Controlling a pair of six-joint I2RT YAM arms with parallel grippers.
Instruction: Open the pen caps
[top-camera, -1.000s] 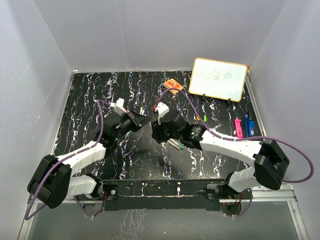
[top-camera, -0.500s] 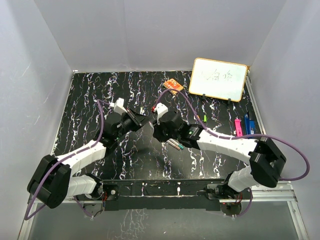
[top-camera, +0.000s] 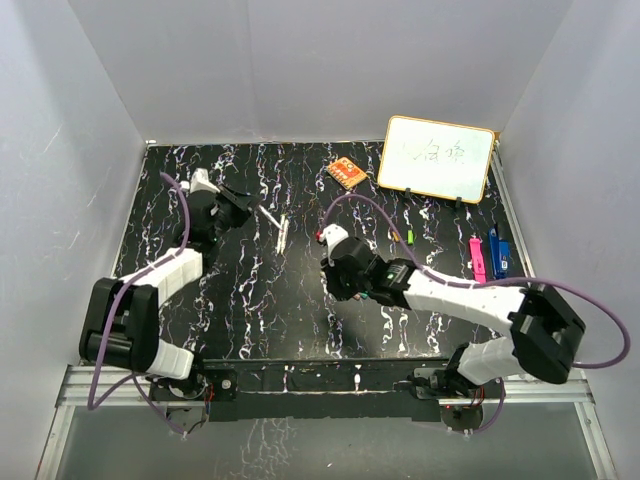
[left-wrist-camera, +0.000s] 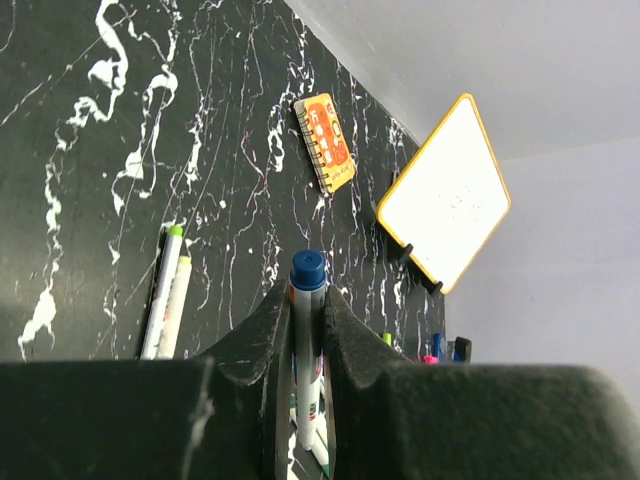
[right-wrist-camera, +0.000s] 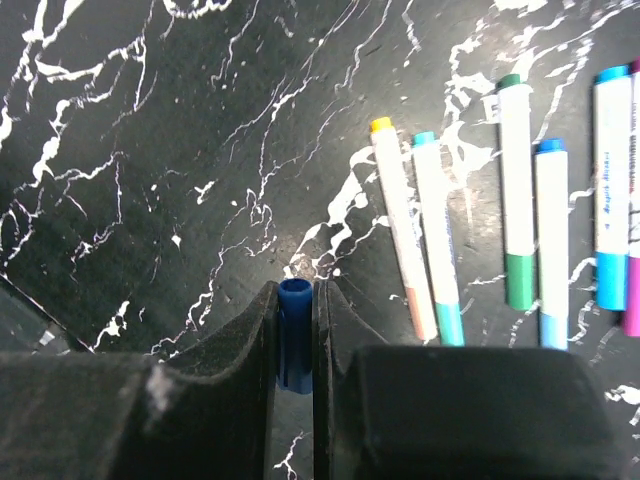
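My left gripper needs to let go of the blue-ended white marker alongside the green-ended marker (top-camera: 277, 236) (left-wrist-camera: 149, 293) that lies between the arms.
My left gripper (top-camera: 243, 200) is at the far left and is shut on a white marker barrel (left-wrist-camera: 305, 340) whose blue end (left-wrist-camera: 307, 270) sticks out past the fingertips. My right gripper (top-camera: 335, 278) is near the table's middle and is shut on a loose blue pen cap (right-wrist-camera: 295, 335), held just above the table. Several capped white markers (right-wrist-camera: 520, 200) with yellow, teal, green and blue ends lie right of it. Two more markers (top-camera: 283, 232) lie between the arms. Loose pink (top-camera: 477, 256), blue (top-camera: 497, 250) and green (top-camera: 410, 237) things lie at the right.
An orange patterned notebook (top-camera: 346, 172) lies at the back centre. A small whiteboard (top-camera: 437, 158) leans at the back right. Grey walls close in the black marbled table (top-camera: 200, 310) on three sides.
The two grippers were together at the middle. They have pulled apart: the left arm swung back and left with the marker barrel, and the right moved slightly nearer with the blue cap.
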